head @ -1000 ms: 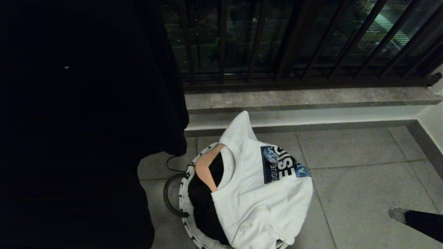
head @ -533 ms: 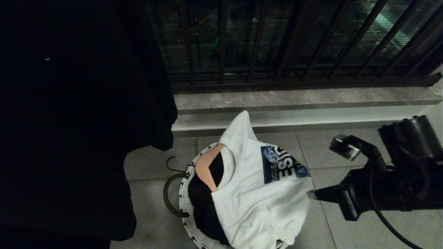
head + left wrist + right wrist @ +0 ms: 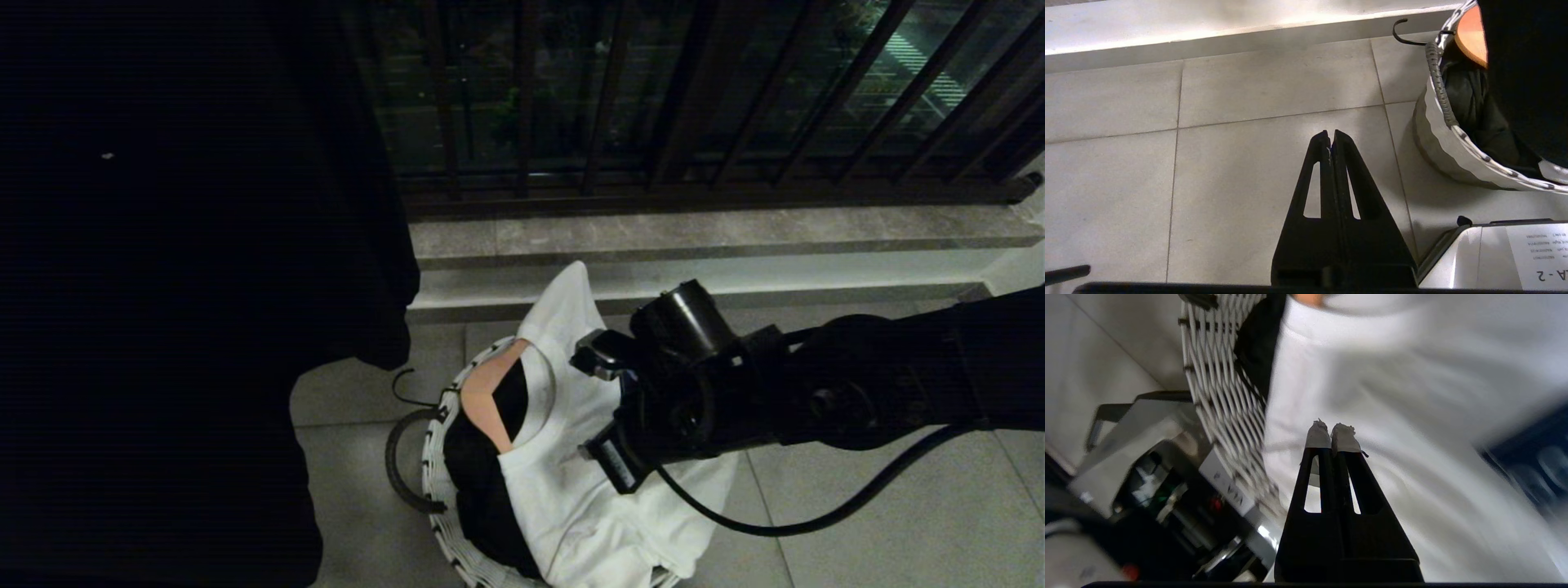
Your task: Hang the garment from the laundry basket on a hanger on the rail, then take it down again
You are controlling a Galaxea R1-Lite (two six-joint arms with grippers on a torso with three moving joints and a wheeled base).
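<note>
The peach-coloured hanger's middle [image 3: 481,405], next to its dark hook, is the next spot I will move my right gripper to, and then I will close it there.
The laundry basket [image 3: 437,490] with its white patterned rim stands on the floor tiles, low in the head view. A white T-shirt with a dark blue print [image 3: 563,498] lies over it, on dark clothes. A peach-coloured hanger [image 3: 482,396] sits inside the collar, and its dark hook [image 3: 404,392] pokes out past the rim. My right gripper [image 3: 1331,435] is shut and empty, hovering just over the shirt's chest [image 3: 1412,375] near the basket's woven wall [image 3: 1220,384]. My left gripper [image 3: 1330,136] is shut and parked over bare tiles, beside the basket [image 3: 1445,139]. The rail is out of view.
A large dark cloth [image 3: 204,286] hangs at the left and blocks that side. Behind the basket run a stone ledge [image 3: 694,233] and a dark window grille [image 3: 653,98]. My own white base [image 3: 1494,253] stands close to the basket. Open tiles lie to the right.
My right arm has swung in from the lower right edge to above the shirt on the basket. The dark cloth at the left has swayed a little. The shirt and basket have stayed put.
</note>
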